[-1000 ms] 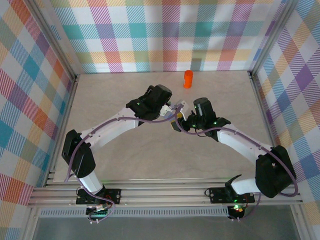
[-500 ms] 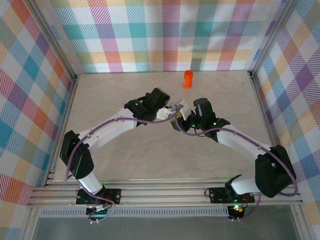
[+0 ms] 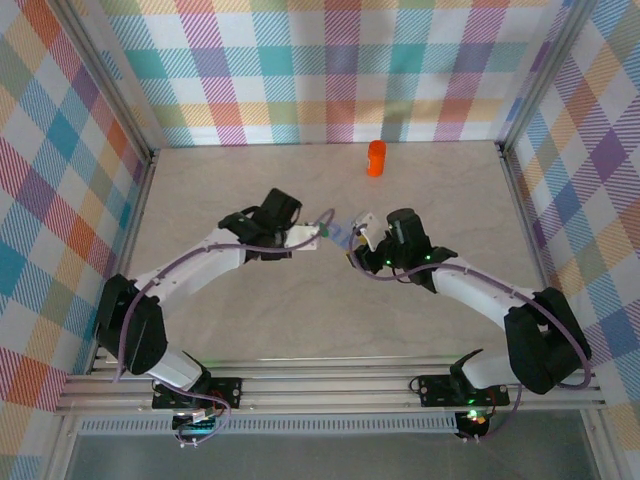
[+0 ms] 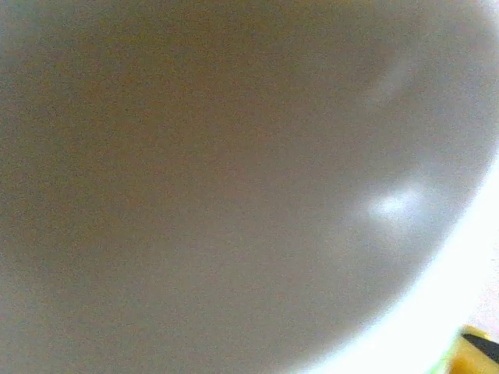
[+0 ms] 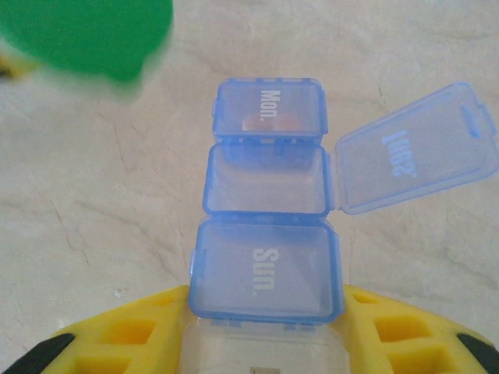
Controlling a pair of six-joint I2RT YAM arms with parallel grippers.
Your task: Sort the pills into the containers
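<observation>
Next, I release the flat blue box, which is held above the table now, with my right gripper on the bare table just nearer me than the green cap (image 3: 348, 262).
The flat blue translucent box (image 5: 269, 210) is held above the table with its near end between my right gripper's (image 5: 265, 312) yellow fingers (image 5: 132, 335), which are shut on it. Its middle lid (image 5: 417, 148) is swung open, and that compartment looks empty. The "Sun." and "Mon." lids are closed, and a pale orange shape shows under "Mon.". From above, the box (image 3: 345, 232) sits between both grippers. My left gripper (image 3: 315, 235) holds the whitish bottle (image 4: 234, 171). Its green cap (image 5: 86, 35) hovers blurred beyond the box's far left. The orange bottle (image 3: 376, 158) stands upright near the back wall.
The pale marbled table (image 3: 250, 300) is fenced by checked walls on three sides. Both arms (image 3: 480, 290) reach toward the middle, their grippers a few centimetres apart.
The left arm has drawn back to the left and folded lower, taking the bottle away from above the box. The right gripper has shifted slightly toward the front.
</observation>
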